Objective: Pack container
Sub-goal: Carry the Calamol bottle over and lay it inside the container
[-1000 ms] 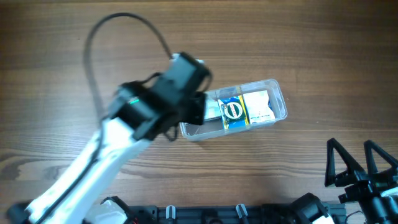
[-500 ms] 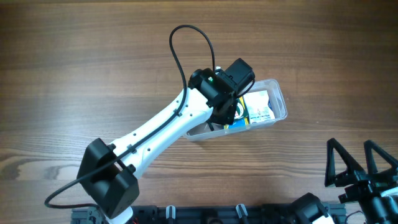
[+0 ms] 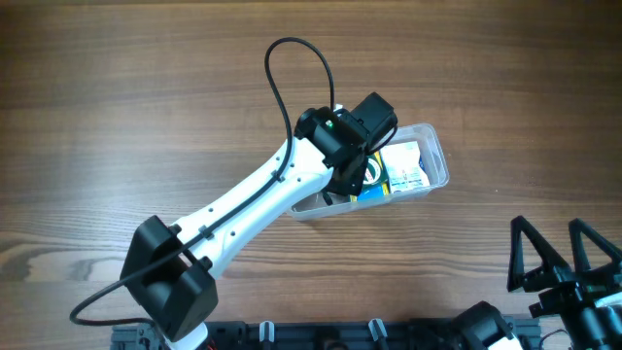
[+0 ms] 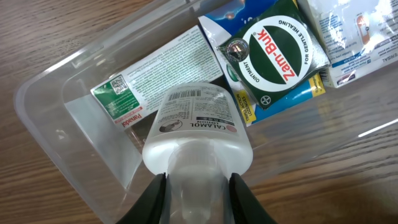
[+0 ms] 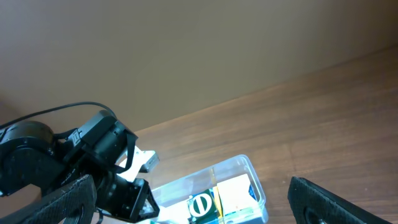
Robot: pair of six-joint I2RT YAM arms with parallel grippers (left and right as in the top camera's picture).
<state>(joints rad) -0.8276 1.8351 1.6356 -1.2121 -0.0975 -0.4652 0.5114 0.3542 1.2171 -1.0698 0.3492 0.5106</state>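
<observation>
The white Calamol bottle will go down between the flat white-and-green box and the container's near side [image 3: 338,192] [image 4: 203,132], put there by my left gripper.
The clear plastic container [image 3: 436,156] lies right of centre on the wooden table; it also shows in the left wrist view [image 4: 56,118] and the right wrist view [image 5: 249,171]. It holds a green Zam-Buk box [image 4: 280,53], a white box [image 3: 406,165] and a flat white-and-green box [image 4: 161,71]. My left gripper [image 4: 198,190] is shut on a white calamine bottle [image 4: 196,130] and holds it over the container's left end. My right gripper [image 3: 564,262] is open and empty at the table's front right.
A black cable [image 3: 292,58] loops above the left arm [image 3: 253,204]. Bare wooden table [image 3: 117,117] lies all round the container.
The left arm swung right over the container's left end between one second and half a second ago. It has held still since. The right arm has not moved.
</observation>
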